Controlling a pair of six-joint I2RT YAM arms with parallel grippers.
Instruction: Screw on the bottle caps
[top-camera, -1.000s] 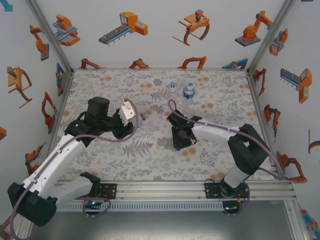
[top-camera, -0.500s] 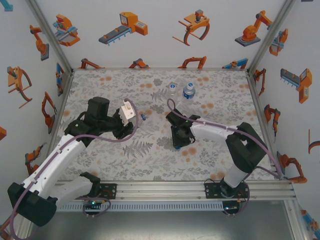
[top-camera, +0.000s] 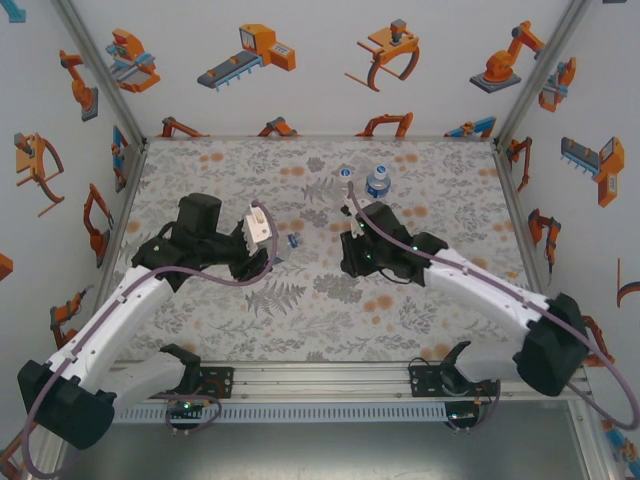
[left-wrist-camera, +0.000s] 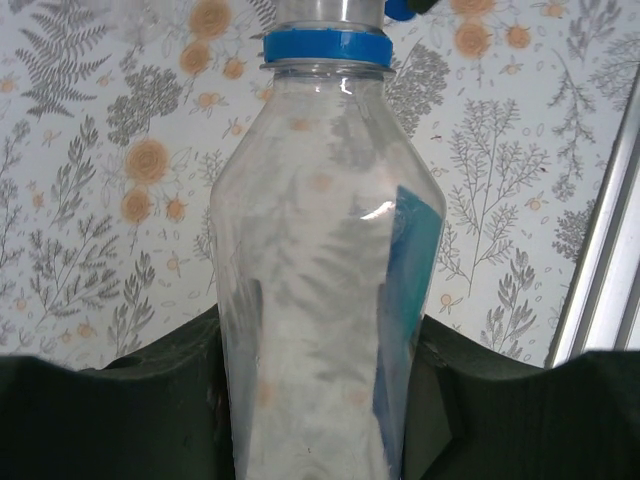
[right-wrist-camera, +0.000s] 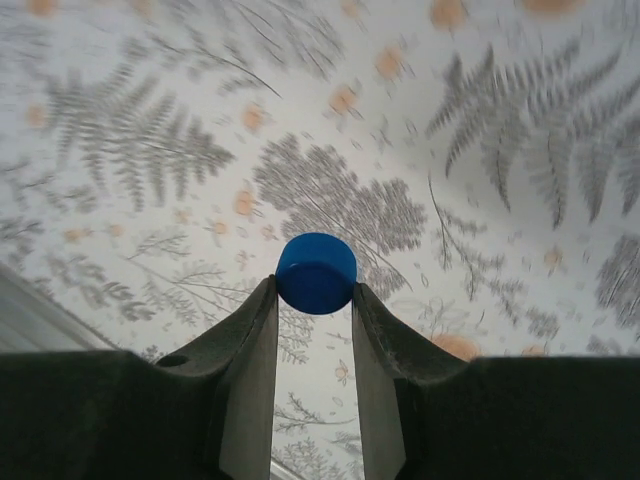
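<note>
The blue cap is only at the right gripper's fingertips, so the robot should back the bottle away and grip the cap again on the mat (top-camera: 278, 314) before screwing it on.
A clear bottle (left-wrist-camera: 325, 280) with a blue neck ring (left-wrist-camera: 325, 45) and a blue label band is clamped between the fingers of my left gripper (left-wrist-camera: 320, 340), which is shut on its body. Its mouth points away from the wrist and carries no cap. In the top view this bottle (top-camera: 284, 243) sticks out to the right of the left gripper (top-camera: 262, 252). My right gripper (right-wrist-camera: 316, 290) is shut on a small blue bottle cap (right-wrist-camera: 316, 272), pinched at the fingertips above the mat. The right gripper (top-camera: 348, 262) hangs a short way right of the bottle's mouth.
Two more bottles stand upright at the back of the mat, one clear (top-camera: 345, 178) and one with a blue label (top-camera: 377, 182). Printed walls close in the left, back and right sides. A metal rail (top-camera: 400, 372) runs along the near edge.
The right gripper closed on the blue cap, lifted off the mat and moved back and left toward the bottle; its elbow swung out right. The left arm shifted only slightly.
</note>
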